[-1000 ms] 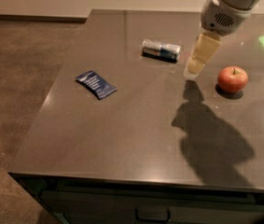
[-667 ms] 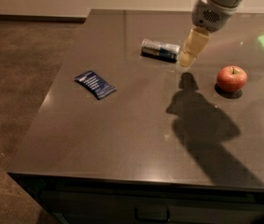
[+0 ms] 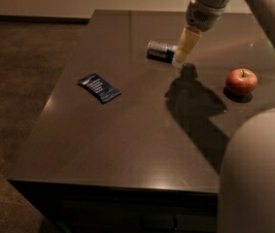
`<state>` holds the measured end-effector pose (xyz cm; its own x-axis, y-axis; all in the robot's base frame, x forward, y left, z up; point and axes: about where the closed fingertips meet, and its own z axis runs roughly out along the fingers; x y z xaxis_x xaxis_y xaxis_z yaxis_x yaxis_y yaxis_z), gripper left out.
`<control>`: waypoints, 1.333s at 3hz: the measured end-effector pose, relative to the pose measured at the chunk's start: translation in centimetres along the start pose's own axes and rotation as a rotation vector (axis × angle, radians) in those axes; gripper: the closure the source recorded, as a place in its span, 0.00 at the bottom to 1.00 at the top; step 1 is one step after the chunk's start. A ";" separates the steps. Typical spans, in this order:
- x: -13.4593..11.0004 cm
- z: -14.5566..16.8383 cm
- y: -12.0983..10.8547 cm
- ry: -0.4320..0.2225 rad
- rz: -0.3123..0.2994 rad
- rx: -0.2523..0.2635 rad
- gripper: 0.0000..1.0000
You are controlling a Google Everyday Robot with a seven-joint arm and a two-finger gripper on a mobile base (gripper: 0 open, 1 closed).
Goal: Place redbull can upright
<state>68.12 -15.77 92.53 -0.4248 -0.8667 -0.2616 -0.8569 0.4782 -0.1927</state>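
Observation:
Next, I close my gripper around the middle of the redbull can (image 3: 163,51), between the can's two ends.
The redbull can (image 3: 162,49) lies on its side on the dark table (image 3: 127,140), towards the back middle. It is slim, silver and blue. My gripper (image 3: 180,57) hangs from the arm at the top right, with its cream fingers pointing down just at the can's right end. It is above or touching that end; I cannot tell which.
A flat dark-blue snack wrapper (image 3: 98,87) lies on the left part of the table. A red apple (image 3: 241,81) stands at the right. My arm's pale body (image 3: 256,174) fills the lower right corner. The table's front edge runs along the bottom.
My gripper has moved left and away from the apple, and now sits at the can's right end. The can, wrapper and apple have not moved.

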 end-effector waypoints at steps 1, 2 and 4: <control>-1.2 1.8 -1.6 0.018 0.001 0.000 0.00; -2.5 3.2 -2.7 0.030 -0.012 0.005 0.00; -4.4 5.9 -3.5 0.053 -0.046 -0.010 0.00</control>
<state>74.76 -12.78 88.75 -0.4000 -0.8939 -0.2023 -0.8785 0.4369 -0.1935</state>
